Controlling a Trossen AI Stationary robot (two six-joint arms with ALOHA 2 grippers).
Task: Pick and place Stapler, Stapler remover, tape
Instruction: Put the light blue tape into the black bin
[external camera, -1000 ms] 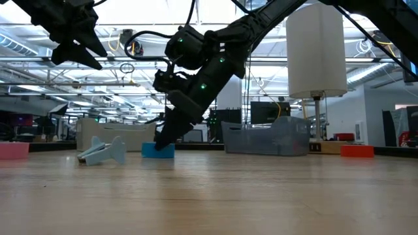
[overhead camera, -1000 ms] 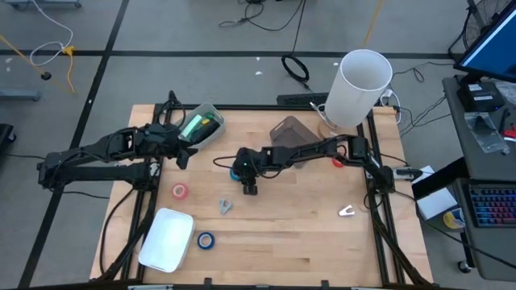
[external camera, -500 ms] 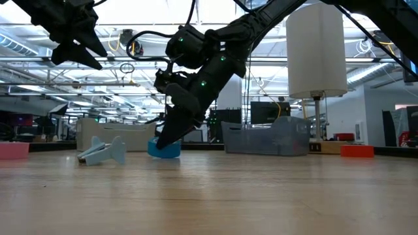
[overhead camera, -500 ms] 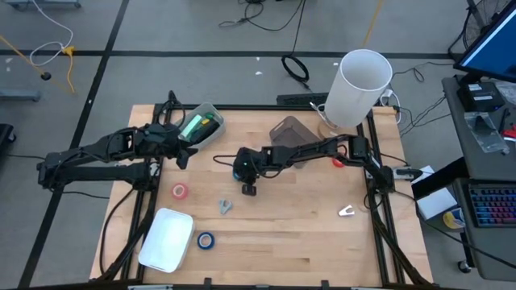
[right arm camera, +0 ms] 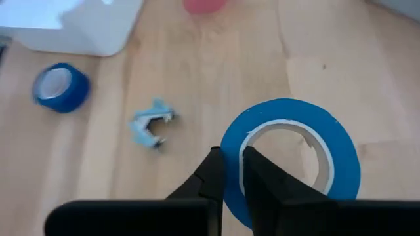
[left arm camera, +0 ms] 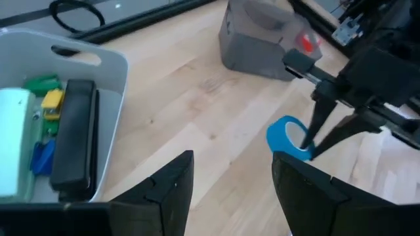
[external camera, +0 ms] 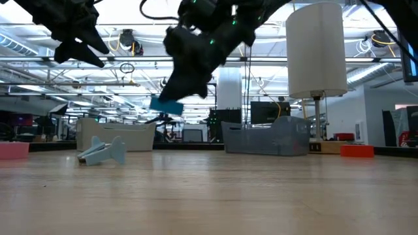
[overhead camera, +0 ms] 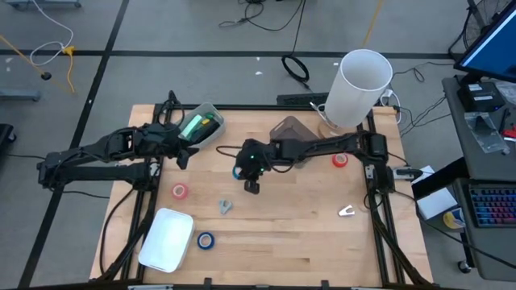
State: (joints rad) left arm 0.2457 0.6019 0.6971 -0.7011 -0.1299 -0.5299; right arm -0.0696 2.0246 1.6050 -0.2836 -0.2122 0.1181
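The robot's left gripper should close on the ring (overhead camera: 181, 196) of the pink tape roll near the white bin, with one finger inside the roll's open centre.
My right gripper (overhead camera: 244, 172) is shut on a blue tape roll (right arm camera: 292, 157), held up over the middle of the table; the roll also shows in the low view (external camera: 166, 106). My left gripper (left arm camera: 230, 196) is open and empty, held up beside a pale bin (overhead camera: 201, 125) at the far left, which holds a black stapler (left arm camera: 73, 144). A light blue staple remover (overhead camera: 225, 206) lies on the table. A pink tape roll (overhead camera: 180, 191), a second blue roll (overhead camera: 206, 239) and a red roll (overhead camera: 339, 160) lie flat on the table. My right gripper pinches the ring wall of the blue tape roll (right arm camera: 233, 164), one finger inside the open centre (right arm camera: 254, 172) and one outside (right arm camera: 212, 174). The fingers slant down from above. The roll hangs at the fingertips, lifted clear of the table.
A grey bin (overhead camera: 290, 129) stands at the far middle and a white bin (overhead camera: 167, 239) at the near left. A tall white cylinder (overhead camera: 363, 84) stands at the far right corner. A small white clip-like piece (overhead camera: 347, 211) lies at the near right.
My right gripper has gone up with the blue tape roll. The roll lay on the table, tipped up on one edge, and now hangs clear of the table.
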